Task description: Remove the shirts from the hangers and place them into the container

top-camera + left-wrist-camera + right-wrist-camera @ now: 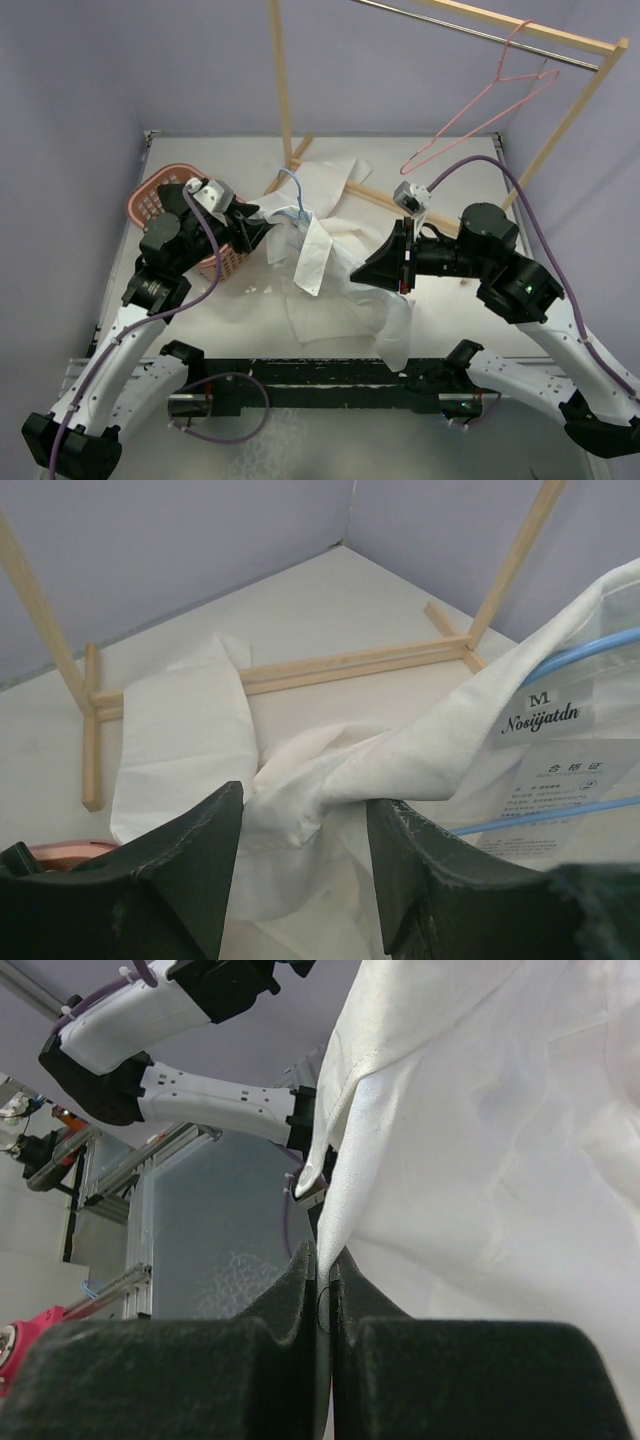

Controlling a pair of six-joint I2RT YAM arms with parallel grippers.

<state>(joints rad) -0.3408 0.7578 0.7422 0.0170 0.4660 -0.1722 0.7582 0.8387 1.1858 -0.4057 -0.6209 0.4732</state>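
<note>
My left gripper's fingers surround a bunched fold of the white shirt away from the blue hanger, so they should move up and pinch the white shirt's shoulder [505, 685] with the hanger inside.
A large white shirt [330, 260] lies crumpled across the middle of the table. A blue wire hanger [297, 192] is still inside its collar end. My left gripper [262, 232] is open, its jaws on either side of a bunched fold of the shirt [400, 760], just beside the blue hanger [580, 655]. My right gripper [365, 268] is shut on an edge of the white shirt [480, 1140], and this gripper [323, 1255] holds the cloth up off the table. A pink hanger [490, 110] hangs bare on the rail. The salmon-pink container [150, 195] sits at the left, partly hidden by my left arm.
A wooden rack [283, 80] with a metal rail [480, 25] stands at the back. Its base bars [350, 663] lie on the table behind the shirt. Purple walls close in the back and both sides. The container's rim [60, 850] shows just left of my left fingers.
</note>
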